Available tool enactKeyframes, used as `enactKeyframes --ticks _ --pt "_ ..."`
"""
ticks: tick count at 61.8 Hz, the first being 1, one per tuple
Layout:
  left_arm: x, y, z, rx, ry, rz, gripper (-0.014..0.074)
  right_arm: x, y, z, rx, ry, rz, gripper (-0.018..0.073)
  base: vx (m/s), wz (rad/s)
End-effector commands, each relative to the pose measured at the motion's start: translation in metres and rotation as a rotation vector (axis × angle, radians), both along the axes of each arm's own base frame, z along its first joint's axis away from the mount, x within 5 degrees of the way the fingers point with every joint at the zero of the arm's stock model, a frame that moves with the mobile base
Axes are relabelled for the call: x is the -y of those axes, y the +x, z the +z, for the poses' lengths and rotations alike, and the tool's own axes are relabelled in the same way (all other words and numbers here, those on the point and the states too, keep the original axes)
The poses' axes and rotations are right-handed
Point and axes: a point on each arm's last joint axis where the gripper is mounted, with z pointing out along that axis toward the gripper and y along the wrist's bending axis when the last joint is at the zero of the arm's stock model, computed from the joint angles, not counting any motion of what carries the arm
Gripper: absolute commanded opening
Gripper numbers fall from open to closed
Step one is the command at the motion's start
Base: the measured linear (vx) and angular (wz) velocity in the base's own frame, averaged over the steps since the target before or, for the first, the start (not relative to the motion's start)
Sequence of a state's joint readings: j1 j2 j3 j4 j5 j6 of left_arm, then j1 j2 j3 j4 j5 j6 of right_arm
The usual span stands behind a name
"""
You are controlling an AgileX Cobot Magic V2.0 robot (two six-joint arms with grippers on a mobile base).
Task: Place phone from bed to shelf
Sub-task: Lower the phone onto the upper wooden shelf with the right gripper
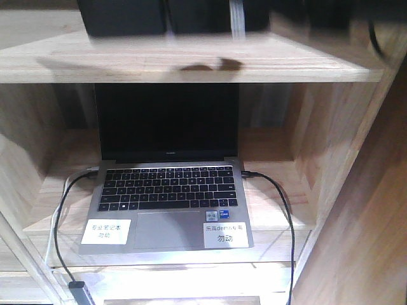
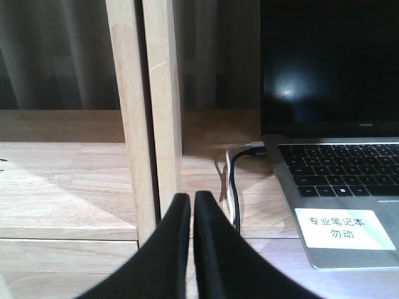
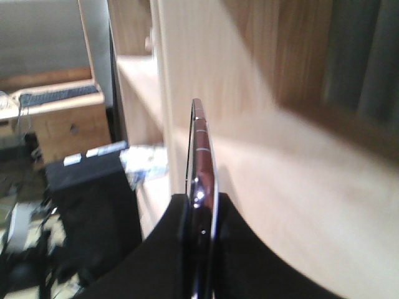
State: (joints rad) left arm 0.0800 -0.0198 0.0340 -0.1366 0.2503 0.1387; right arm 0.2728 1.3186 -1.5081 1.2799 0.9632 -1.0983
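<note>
The robot's right gripper should release the phone, now upright beside a pale shelf plank, on the upper board point(image 1: 92, 23) point(image 3: 268, 154), above the laptop cable that has the black adapter.
My right gripper point(image 3: 201, 198) is shut on the phone point(image 3: 201, 156). I see the phone edge-on, a slim dark slab with a shiny silvery-pink rim, standing upright out of the black fingers. A pale plank of the shelf point(image 3: 280, 174) lies just to its right. In the front view the light-wood shelf point(image 1: 191, 63) fills the frame, and my right gripper with the phone shows dark and blurred across the top there. My left gripper point(image 2: 187, 196) is shut on nothing, low in front of a shelf upright point(image 2: 156, 124). The bed is out of view.
An open grey laptop point(image 1: 168, 184) with two white labels fills the middle compartment and also shows as the laptop point(image 2: 336, 93) on the right. Black cables point(image 1: 280, 210) run from both its sides. My right arm shows dark in front of the upper board. A black box point(image 3: 93, 205) sits at lower left.
</note>
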Motion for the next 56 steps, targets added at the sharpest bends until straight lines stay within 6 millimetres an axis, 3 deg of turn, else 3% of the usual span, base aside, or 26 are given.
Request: enactKeyframes --ticks 1,13,24,45,56 --pt "-0.001 0.001 0.006 0.072 -0.008 0.005 0.0001 -0.001 0.003 0.035 0.05 0.121 0.01 -0.0001 0.0 0.0" --pt "-0.001 0.001 0.006 0.072 -0.008 0.005 0.0001 -0.015 0.032 0.052 0.062 0.147 0.05 -0.0001 0.0 0.0" --pt "-0.001 0.001 0.006 0.072 -0.008 0.005 0.0001 -0.048 0.053 0.054 0.091 0.135 0.079 -0.0001 0.0 0.0" --pt "-0.001 0.001 0.006 0.072 -0.008 0.005 0.0001 -0.104 0.101 0.024 0.046 0.163 -0.009 -0.0001 0.0 0.0" --pt "-0.001 0.001 0.006 0.072 -0.008 0.005 0.0001 -0.118 0.121 0.004 0.049 0.155 -0.085 -0.0001 0.0 0.0"
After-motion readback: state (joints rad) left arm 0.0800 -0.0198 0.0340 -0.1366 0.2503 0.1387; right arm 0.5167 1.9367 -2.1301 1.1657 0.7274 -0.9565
